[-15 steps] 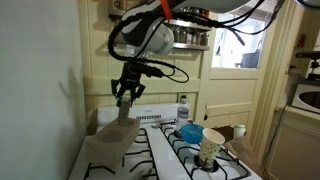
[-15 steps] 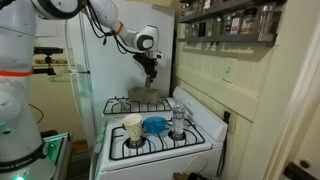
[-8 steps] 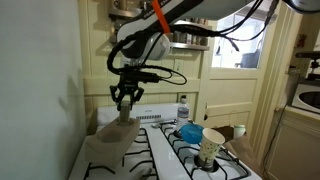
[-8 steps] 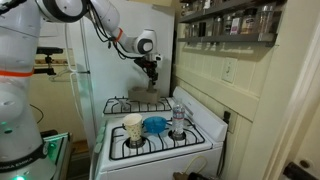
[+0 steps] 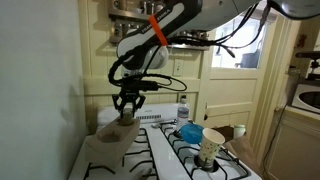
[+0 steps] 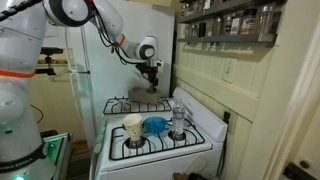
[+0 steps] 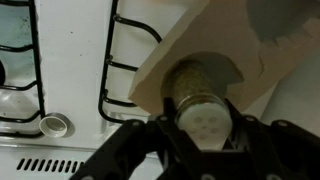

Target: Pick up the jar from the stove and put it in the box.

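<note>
My gripper is going to let go of the small pale jar, which hangs over the open box now, inside the far end of the tan cardboard box point(image 5: 124, 121) point(image 7: 203, 88).
My gripper point(image 5: 126, 112) is shut on the small pale jar point(image 7: 203, 112), which fills the space between the jaws in the wrist view. The gripper hangs over the open tan cardboard box point(image 5: 112, 137) at the far corner of the stove; the box also shows in the wrist view point(image 7: 200, 50) right under the jar. In an exterior view the gripper point(image 6: 152, 84) is above the box point(image 6: 150, 103), low near its opening. The jar itself shows clearly between the jaws in one exterior view and is barely visible in the other.
A patterned paper cup point(image 5: 211, 146), a blue object point(image 5: 187, 132) and a clear bottle with a white cap point(image 5: 183, 108) stand on the white stove point(image 5: 160, 150). The same cup point(image 6: 133, 128) and bottle point(image 6: 178, 120) show in an exterior view. Black burner grates point(image 7: 30, 60) lie beside the box.
The gripper with the jar has come down a little and moved closer over the box. The other things have not moved.
</note>
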Tool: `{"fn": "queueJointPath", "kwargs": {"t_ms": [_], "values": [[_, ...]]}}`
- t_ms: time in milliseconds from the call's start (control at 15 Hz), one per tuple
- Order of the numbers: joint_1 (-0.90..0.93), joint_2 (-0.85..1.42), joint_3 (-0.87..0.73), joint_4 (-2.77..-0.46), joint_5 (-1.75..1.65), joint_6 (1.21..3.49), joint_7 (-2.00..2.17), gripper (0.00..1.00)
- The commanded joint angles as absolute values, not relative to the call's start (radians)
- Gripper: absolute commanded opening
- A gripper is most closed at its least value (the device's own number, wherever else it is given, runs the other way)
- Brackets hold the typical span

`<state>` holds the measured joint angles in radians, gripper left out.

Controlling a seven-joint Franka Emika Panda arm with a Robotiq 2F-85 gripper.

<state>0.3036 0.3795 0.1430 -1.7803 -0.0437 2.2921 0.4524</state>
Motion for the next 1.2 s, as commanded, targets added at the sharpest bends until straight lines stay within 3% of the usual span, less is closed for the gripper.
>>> {"fn": "queueJointPath", "kwargs": {"t_ms": [0,600,733,800,867,1067,1133], "values": [[0.327,0.401,0.129,-1.768,-0.058,2.316,0.484,0.23],[0.346,0.416,0.121,-1.748,-0.073,2.300,0.485,0.23],[0.349,0.420,0.119,-1.742,-0.074,2.299,0.486,0.33],[0.349,0.422,0.119,-1.739,-0.074,2.297,0.485,0.43],[0.350,0.424,0.119,-1.735,-0.074,2.295,0.485,0.67],[0.350,0.426,0.117,-1.732,-0.075,2.289,0.485,0.85],[0.350,0.425,0.116,-1.731,-0.076,2.286,0.486,0.86]]}}
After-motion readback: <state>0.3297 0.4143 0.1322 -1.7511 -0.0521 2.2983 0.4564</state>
